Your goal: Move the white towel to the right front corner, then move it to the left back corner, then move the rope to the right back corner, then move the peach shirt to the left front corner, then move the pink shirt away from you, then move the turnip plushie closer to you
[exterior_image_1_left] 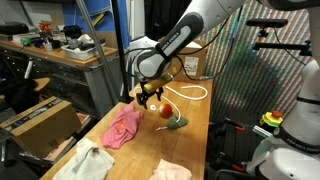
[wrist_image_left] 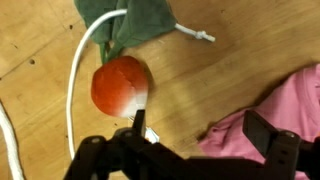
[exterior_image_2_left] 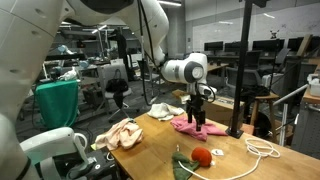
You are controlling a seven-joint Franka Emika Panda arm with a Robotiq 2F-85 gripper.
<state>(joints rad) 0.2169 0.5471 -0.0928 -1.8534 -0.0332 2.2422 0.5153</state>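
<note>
The turnip plushie's orange-red body (exterior_image_1_left: 167, 110) (wrist_image_left: 120, 87) is the next thing I should move my gripper to and close on, so that its green leaves stay free.
My gripper (wrist_image_left: 200, 130) is open and empty. It hangs just above bare wood between the turnip plushie (wrist_image_left: 120, 85) and the pink shirt (wrist_image_left: 285, 105). The plushie is orange-red with green leaves, and the white rope (wrist_image_left: 75, 95) curls past it. In both exterior views the gripper (exterior_image_1_left: 150, 97) (exterior_image_2_left: 198, 117) hovers at the edge of the crumpled pink shirt (exterior_image_1_left: 122, 126) (exterior_image_2_left: 197, 126). The turnip plushie (exterior_image_1_left: 168, 113) (exterior_image_2_left: 200, 157), the rope (exterior_image_1_left: 187, 92) (exterior_image_2_left: 262, 148), the white towel (exterior_image_1_left: 86, 160) (exterior_image_2_left: 160, 110) and the peach shirt (exterior_image_1_left: 170, 170) (exterior_image_2_left: 118, 135) all lie on the wooden table (exterior_image_1_left: 195, 135).
A cardboard box (exterior_image_1_left: 192, 64) stands at the table's far end. A black post (exterior_image_2_left: 240, 70) rises beside the pink shirt. A blue pillar (exterior_image_1_left: 118, 45) and a cluttered workbench (exterior_image_1_left: 50, 48) stand off the table's side.
</note>
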